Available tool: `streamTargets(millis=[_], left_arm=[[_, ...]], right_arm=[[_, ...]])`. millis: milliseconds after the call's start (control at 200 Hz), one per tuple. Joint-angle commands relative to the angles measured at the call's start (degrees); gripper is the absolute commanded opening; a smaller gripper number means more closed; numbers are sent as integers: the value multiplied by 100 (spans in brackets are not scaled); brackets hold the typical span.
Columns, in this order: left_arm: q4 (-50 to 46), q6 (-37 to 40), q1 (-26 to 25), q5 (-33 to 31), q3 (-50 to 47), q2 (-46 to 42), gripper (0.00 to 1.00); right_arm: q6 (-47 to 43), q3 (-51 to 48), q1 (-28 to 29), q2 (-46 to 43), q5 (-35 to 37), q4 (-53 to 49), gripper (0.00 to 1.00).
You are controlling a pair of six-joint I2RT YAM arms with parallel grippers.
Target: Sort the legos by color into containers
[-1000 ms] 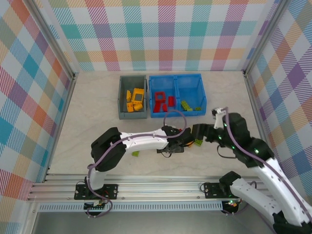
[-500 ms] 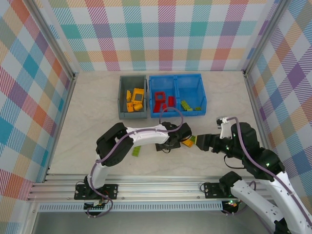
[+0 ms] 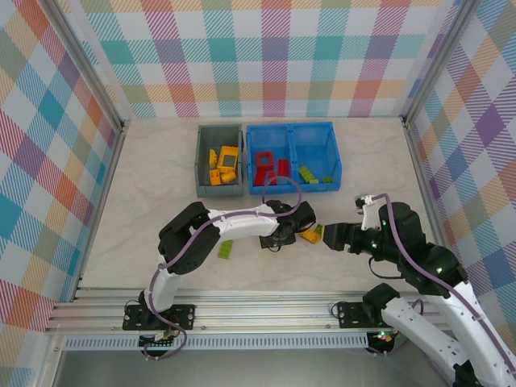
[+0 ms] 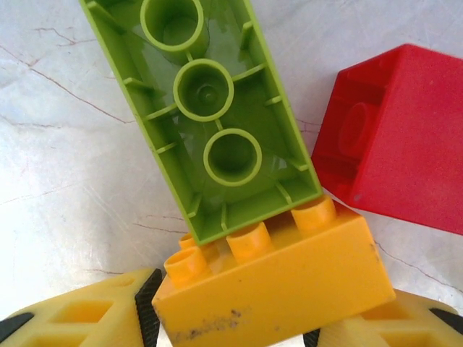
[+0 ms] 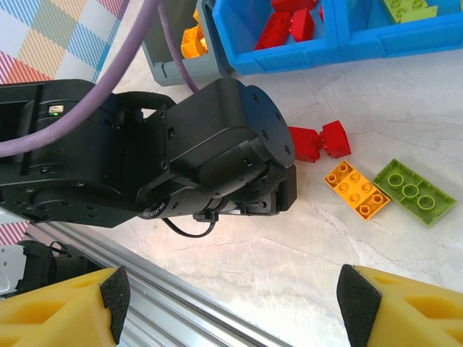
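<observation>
Next, I open my left gripper's fingers, as the yellow-orange lego slants between them with its studs against the green lego, and take it squarely by its short ends (image 4: 377,264).
A yellow-orange lego (image 4: 275,282) slants between the fingertips of my left gripper (image 4: 231,340), whose fingers stand apart at its two ends. Behind it lie an upturned lime green lego (image 4: 217,123) and a red lego (image 4: 405,144). The right wrist view shows another orange (image 5: 357,189) lego and another green (image 5: 414,191) lego, clear of my left gripper, and red (image 5: 320,142) legos. From above, my left gripper (image 3: 292,232) faces my right gripper (image 3: 330,236), which is open and empty (image 5: 231,303). The grey container (image 3: 201,173) holds yellow legos; the blue container (image 3: 293,129) holds red on the left, green on the right.
A lone green lego (image 3: 226,249) lies on the near side of my left forearm. The left arm's black wrist (image 5: 217,144) sits close in front of my right gripper. A metal rail (image 3: 242,302) runs along the near table edge. Checked walls enclose the table.
My right gripper drew back toward the near right. My left gripper shifted right up to the orange lego, and its fingers narrowed.
</observation>
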Motion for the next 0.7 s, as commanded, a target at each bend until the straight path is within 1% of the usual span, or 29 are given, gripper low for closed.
streamTargets(millis=[0, 35, 105, 130, 235, 340, 475, 615, 695], left_arm=[[644, 187, 36, 328, 41, 88, 53], [532, 179, 29, 337, 68, 76, 56], [297, 47, 1, 287, 57, -31, 69], [327, -1, -9, 283, -16, -111, 72], [635, -203, -61, 374, -318, -504, 78], [475, -237, -107, 243, -130, -592, 82], [183, -268, 7, 40, 179, -372, 84], [-30, -415, 245, 276, 346, -38, 84], [-20, -501, 271, 366, 357, 70, 84]], right_arm=[[16, -53, 16, 46, -122, 139, 77], [6, -53, 11, 57, -123, 151, 77], [-2, -64, 11, 93, -141, 163, 77], [-4, -70, 12, 86, -141, 169, 77], [-23, -86, 7, 119, -141, 202, 77], [-19, -114, 13, 139, -141, 236, 77], [-13, -110, 13, 140, -223, 277, 77], [-63, -105, 7, 81, -349, 308, 77], [-88, -72, 6, 84, -344, 258, 78]])
